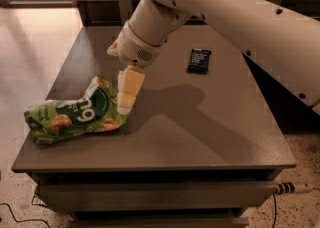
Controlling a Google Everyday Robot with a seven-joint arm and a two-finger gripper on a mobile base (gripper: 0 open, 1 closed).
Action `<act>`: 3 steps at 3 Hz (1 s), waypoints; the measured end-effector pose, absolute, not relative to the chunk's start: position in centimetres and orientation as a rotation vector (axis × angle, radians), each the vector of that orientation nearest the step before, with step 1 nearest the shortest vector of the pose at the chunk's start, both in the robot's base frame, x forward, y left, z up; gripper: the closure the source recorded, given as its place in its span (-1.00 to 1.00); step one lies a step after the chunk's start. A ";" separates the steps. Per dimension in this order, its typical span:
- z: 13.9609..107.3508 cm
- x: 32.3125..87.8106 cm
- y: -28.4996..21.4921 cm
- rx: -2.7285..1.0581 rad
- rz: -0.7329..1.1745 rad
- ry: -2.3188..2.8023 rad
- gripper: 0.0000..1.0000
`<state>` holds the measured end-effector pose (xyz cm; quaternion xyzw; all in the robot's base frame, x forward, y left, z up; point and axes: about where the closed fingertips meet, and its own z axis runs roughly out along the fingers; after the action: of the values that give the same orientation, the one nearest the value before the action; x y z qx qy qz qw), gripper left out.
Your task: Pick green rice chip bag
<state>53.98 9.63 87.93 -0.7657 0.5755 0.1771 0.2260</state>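
Observation:
I will move my gripper in over the green rice chip bag and close (94, 110) it between the bag's middle and the end beside my fingers.
The green rice chip bag (75, 114) lies flat on the left part of the grey table (210, 137), light green with a dark green round patch, white lettering and pictured tan rice cakes. My gripper (125, 104) hangs from the white arm with its pale yellow fingers pointing down at the bag's right end, right at the edge of the bag. Whether it touches the bag does not show.
A small black wrapped bar (199, 60) lies on the table behind and to the right of the gripper. The white arm (235, 17) reaches in from the upper right. The table's front edge and drawers are below; tiled floor lies to the left.

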 end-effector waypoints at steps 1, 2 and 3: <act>86.6 53.5 13.0 -2.169 0.549 1.499 -1.00; 85.3 51.9 15.5 -2.208 0.558 1.476 -1.00; 83.2 50.3 16.7 -2.224 0.574 1.507 -1.00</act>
<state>50.29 16.73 83.16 -0.7938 0.5380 0.2049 0.1962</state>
